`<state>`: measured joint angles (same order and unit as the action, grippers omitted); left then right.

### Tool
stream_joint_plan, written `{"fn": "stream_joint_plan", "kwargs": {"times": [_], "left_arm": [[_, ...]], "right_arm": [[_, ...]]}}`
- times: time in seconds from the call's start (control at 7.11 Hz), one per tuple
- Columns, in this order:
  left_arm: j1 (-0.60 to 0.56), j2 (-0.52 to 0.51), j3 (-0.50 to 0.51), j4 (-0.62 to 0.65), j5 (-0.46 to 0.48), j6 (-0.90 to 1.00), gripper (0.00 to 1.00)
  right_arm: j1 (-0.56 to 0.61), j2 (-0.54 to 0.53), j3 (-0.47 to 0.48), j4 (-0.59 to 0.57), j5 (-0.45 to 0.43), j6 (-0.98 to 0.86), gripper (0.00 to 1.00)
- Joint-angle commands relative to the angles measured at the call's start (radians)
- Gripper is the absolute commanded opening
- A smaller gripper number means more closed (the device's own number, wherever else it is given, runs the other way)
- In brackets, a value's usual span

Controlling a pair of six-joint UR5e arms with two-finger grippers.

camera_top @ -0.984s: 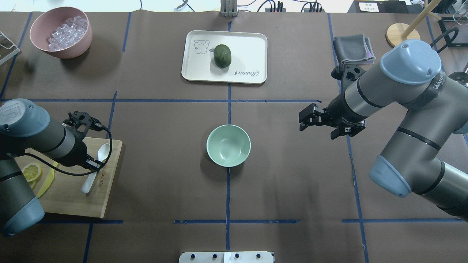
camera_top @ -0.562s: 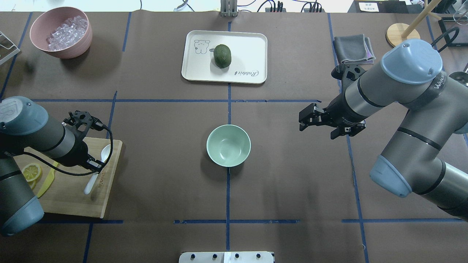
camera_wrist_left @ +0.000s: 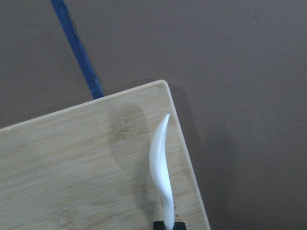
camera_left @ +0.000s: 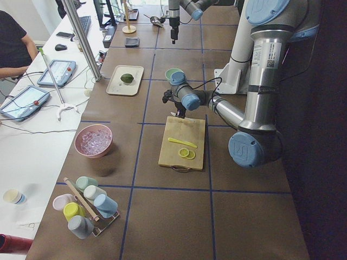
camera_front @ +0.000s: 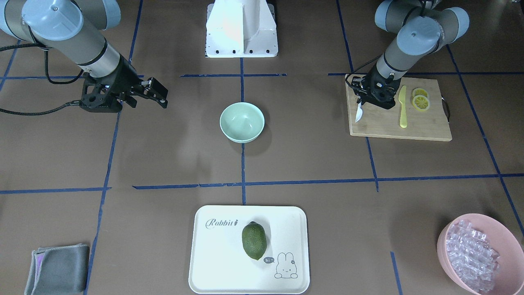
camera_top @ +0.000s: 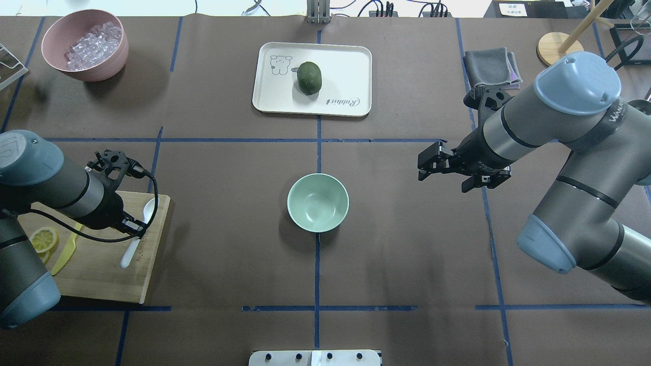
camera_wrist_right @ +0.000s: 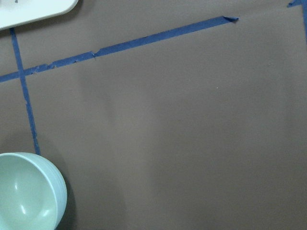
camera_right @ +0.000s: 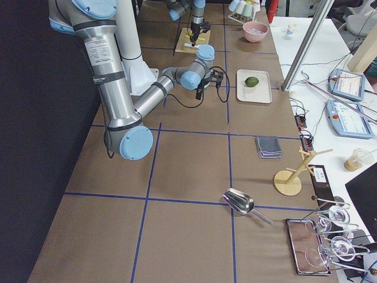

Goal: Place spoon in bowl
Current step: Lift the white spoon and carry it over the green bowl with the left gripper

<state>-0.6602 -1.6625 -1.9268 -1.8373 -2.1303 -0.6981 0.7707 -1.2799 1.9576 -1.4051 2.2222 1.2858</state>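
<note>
My left gripper is holding the white spoon and will release it inside the empty mint-green bowl [camera_front: 244,121], with the spoon's scoop near the middle of the bowl.
The white spoon [camera_top: 136,235] is pinched at mid-handle by my left gripper [camera_top: 135,227], which is shut on it over the wooden cutting board's [camera_top: 101,277] right edge. In the left wrist view the spoon [camera_wrist_left: 160,165] stands on edge above the board, with its shadow beside it. The front-facing view shows the spoon's scoop [camera_front: 359,114] hanging below the left gripper [camera_front: 369,97]. The mint-green bowl [camera_top: 318,202] sits empty at the table's middle and also shows in the right wrist view [camera_wrist_right: 24,196]. My right gripper [camera_top: 423,164] is open and empty, hovering to the right of the bowl.
A yellow knife [camera_top: 66,251] and lemon slices [camera_top: 43,239] lie on the board. A pink bowl [camera_top: 84,43] of ice-like pieces stands at the far left. A white tray [camera_top: 346,66] with an avocado [camera_top: 309,77] is behind the bowl, and a grey cloth [camera_top: 491,66] lies at the far right.
My left gripper has closed on the spoon and raised it off the board, shifting slightly right. The right arm has barely moved.
</note>
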Motion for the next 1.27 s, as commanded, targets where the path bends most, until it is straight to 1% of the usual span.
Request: {"fn": "stream_joint_plan", "kwargs": {"times": [0.0, 0.14, 0.28, 0.42, 0.56, 0.7, 1.12], "left_arm": [[0.005, -0.147, 0.009, 0.033, -0.007, -0.111, 0.00], [0.008, -0.289, 0.050, 0.124, -0.007, -0.163, 0.00], [0.042, -0.404, 0.116, 0.154, -0.005, -0.225, 0.00], [0.066, -0.458, 0.139, 0.152, -0.004, -0.301, 0.00], [0.100, -0.546, 0.188, 0.158, 0.000, -0.346, 0.00], [0.123, -0.600, 0.227, 0.153, 0.001, -0.384, 0.00], [0.145, -0.640, 0.270, 0.144, 0.003, -0.377, 0.00]], "right_arm": [[0.050, -0.054, 0.032, 0.000, 0.011, -0.016, 0.99], [0.070, -0.093, 0.049, 0.000, 0.011, -0.060, 0.99], [0.109, -0.136, 0.058, 0.000, 0.013, -0.124, 0.99], [0.134, -0.168, 0.061, 0.000, 0.016, -0.173, 0.99], [0.150, -0.191, 0.058, 0.000, 0.016, -0.216, 0.99], [0.153, -0.191, 0.055, 0.000, 0.014, -0.229, 1.00], [0.153, -0.190, 0.058, 0.002, 0.014, -0.229, 0.99]]}}
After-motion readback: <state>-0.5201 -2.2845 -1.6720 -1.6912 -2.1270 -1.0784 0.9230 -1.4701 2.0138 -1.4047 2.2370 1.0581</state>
